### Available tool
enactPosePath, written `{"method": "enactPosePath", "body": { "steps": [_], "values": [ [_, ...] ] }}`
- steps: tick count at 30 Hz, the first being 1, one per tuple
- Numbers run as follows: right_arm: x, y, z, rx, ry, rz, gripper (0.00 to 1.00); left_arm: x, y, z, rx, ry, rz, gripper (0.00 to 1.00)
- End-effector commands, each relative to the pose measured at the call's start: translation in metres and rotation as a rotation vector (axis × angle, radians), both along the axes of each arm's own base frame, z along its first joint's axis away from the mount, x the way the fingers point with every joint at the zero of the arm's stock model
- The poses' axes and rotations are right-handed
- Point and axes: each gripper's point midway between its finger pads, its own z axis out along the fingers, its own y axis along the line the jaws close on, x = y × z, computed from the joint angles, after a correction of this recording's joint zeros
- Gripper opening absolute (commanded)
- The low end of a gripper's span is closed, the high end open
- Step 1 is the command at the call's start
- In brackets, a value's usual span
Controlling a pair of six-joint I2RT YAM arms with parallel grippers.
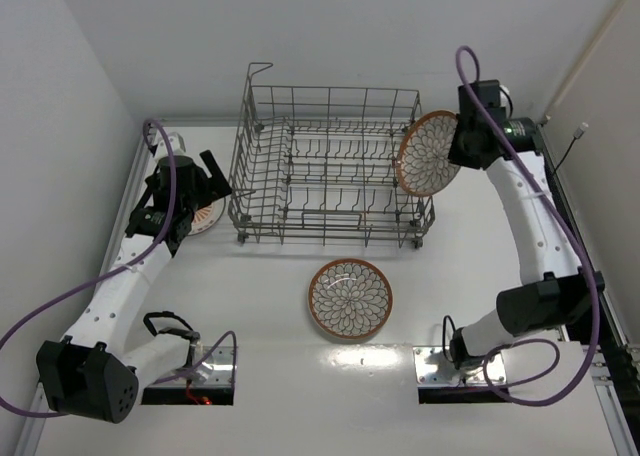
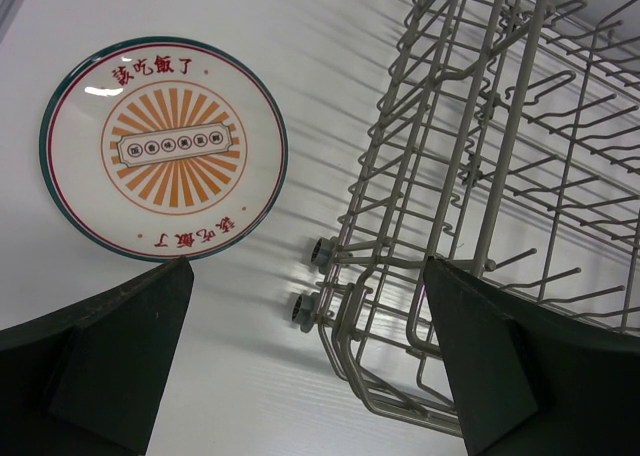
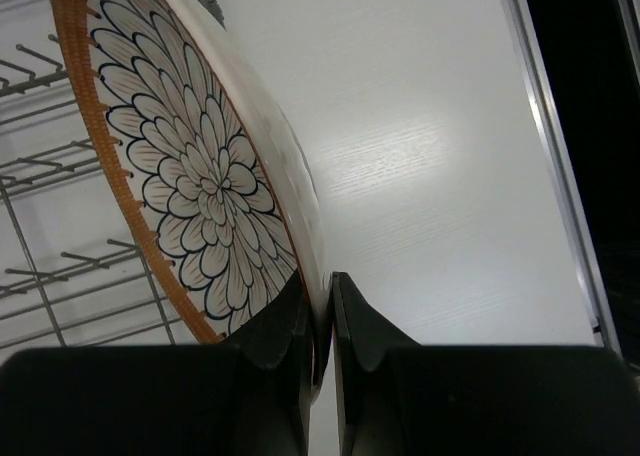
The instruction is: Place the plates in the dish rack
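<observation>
Next, my right gripper releases the cream plate, on edge among the wires just inside the dish rack's nearest end [image 1: 397,182].
The grey wire dish rack [image 1: 330,214] stands at the back middle of the table. My right gripper [image 1: 455,144] is shut on the rim of a cream plate [image 1: 427,154] with a fine petal pattern and an orange-brown rim, holding it on edge at the rack's right end. In the right wrist view the fingers [image 3: 327,316] pinch that plate [image 3: 190,176] beside the rack's tines [image 3: 30,266]. A brown-rimmed petal plate [image 1: 350,299] lies flat in front of the rack. My left gripper [image 1: 203,201] is open and empty above the white sunburst plate [image 2: 163,148], left of the rack [image 2: 470,176].
The rack's two small wheels [image 2: 312,281] sit at its near left corner, between my left fingers in the wrist view. White walls close in on the left and back. The arm bases [image 1: 190,371] are bolted at the near edge.
</observation>
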Motion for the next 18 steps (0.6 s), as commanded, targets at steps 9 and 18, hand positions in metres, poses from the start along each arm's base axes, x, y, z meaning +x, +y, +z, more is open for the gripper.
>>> {"method": "enactPosePath", "body": {
  "steps": [9,18],
  "values": [
    [0.045,0.008,0.020,-0.294,-0.067,-0.074,0.00,-0.005,0.002,0.021,0.011,-0.055,0.010,1.00],
    [0.064,0.030,0.005,-0.347,-0.025,-0.036,0.00,-0.007,0.002,0.020,0.019,-0.053,0.006,1.00]
  ]
}}
